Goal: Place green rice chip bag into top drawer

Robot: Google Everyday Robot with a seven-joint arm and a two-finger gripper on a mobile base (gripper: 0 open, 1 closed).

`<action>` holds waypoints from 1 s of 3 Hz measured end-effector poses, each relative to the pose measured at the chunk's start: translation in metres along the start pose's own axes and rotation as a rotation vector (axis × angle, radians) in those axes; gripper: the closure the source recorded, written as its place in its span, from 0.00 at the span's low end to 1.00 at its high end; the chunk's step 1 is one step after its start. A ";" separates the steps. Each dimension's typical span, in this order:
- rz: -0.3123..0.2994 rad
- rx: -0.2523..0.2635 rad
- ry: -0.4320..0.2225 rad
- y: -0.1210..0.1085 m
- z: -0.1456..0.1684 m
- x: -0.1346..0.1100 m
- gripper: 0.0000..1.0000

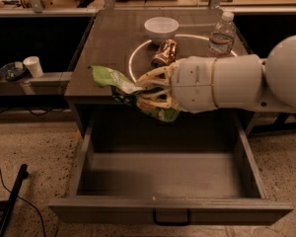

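The green rice chip bag will go onto the middle of the open top drawer's bare bottom [174, 162], and my gripper will let go of it there. The bag now hangs above the drawer's back.
The green rice chip bag [119, 85] is crumpled and light green. It hangs in my gripper [144, 94], whose pale lattice fingers [155, 78] are shut on its right half. The bag is in the air at the table's front edge, above the back of the open top drawer [170, 209]. The drawer is pulled fully out and shows a bare grey-brown floor and a small dark handle [171, 217] on its front panel. My white arm [237, 83] reaches in from the right.
On the table [103, 43] stand a white bowl [161, 28], a copper-coloured can [164, 53] on its side and a clear water bottle [221, 34]. A white cup [33, 65] sits on a ledge at left. A dark cable and bar [10, 201] lie on the floor at left.
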State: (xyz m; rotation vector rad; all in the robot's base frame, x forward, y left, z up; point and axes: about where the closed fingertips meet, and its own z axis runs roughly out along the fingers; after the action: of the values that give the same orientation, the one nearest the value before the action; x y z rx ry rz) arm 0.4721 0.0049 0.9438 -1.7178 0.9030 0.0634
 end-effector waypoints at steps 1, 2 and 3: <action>0.007 0.018 0.025 -0.002 -0.011 0.008 1.00; 0.036 -0.058 0.053 0.027 -0.012 0.030 1.00; 0.098 -0.166 0.047 0.087 -0.025 0.069 1.00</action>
State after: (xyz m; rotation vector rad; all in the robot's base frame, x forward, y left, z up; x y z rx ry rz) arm 0.4598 -0.0586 0.8501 -1.8332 1.0408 0.1681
